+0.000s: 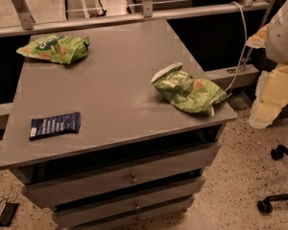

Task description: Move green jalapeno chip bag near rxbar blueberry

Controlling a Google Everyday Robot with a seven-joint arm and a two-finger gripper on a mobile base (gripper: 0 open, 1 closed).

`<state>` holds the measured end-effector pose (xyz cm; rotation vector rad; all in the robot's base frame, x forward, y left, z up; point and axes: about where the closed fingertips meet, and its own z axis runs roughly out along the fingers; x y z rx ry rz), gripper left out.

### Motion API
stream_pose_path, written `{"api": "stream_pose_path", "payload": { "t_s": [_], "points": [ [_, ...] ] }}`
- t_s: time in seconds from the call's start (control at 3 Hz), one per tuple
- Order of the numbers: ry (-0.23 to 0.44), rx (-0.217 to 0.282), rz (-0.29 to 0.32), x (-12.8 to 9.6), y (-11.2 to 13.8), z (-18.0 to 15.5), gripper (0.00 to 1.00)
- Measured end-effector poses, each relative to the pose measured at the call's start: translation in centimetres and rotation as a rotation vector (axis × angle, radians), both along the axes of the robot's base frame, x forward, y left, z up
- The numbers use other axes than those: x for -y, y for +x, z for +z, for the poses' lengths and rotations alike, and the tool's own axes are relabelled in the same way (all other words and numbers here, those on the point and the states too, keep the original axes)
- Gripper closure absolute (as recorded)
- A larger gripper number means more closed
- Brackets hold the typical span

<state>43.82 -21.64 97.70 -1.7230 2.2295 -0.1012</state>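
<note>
I need to grip the crumpled middle (pixel 195 91) of the green jalapeno chip bag nearest the table's front edge.
The green jalapeno chip bag (pixel 188 91) lies crumpled near the right front corner of the grey table (pixel 110 90), its white edge pointing up-left and a small orange-red spot on top. The rxbar blueberry (pixel 55 125), a flat dark navy wrapper with white lettering, lies near the table's left front edge, far from the bag. The open gripper, a white rounded body with yellowish fingers (pixel 284 32), shows at the upper right edge, off to the right of the table.
A brighter yellow-green chip bag with orange patches (pixel 55 48) lies at the table's back left corner. Drawers (pixel 129 178) sit under the tabletop. A railing (pixel 134 11) runs behind. Chair wheels (pixel 273 205) stand at the right on the floor.
</note>
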Motion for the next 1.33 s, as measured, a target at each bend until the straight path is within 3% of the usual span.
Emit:
{"api": "stream_pose_path", "payload": {
  "t_s": [0.33,0.67,1.33],
  "points": [
    [0.000,0.000,0.000,0.0,0.0,0.0,0.00],
    [0.017,-0.010,0.017,-0.2,2.1,-0.6,0.00],
    [0.104,-0.062,0.053,-2.5,9.3,-4.4,0.00]
  ]
}}
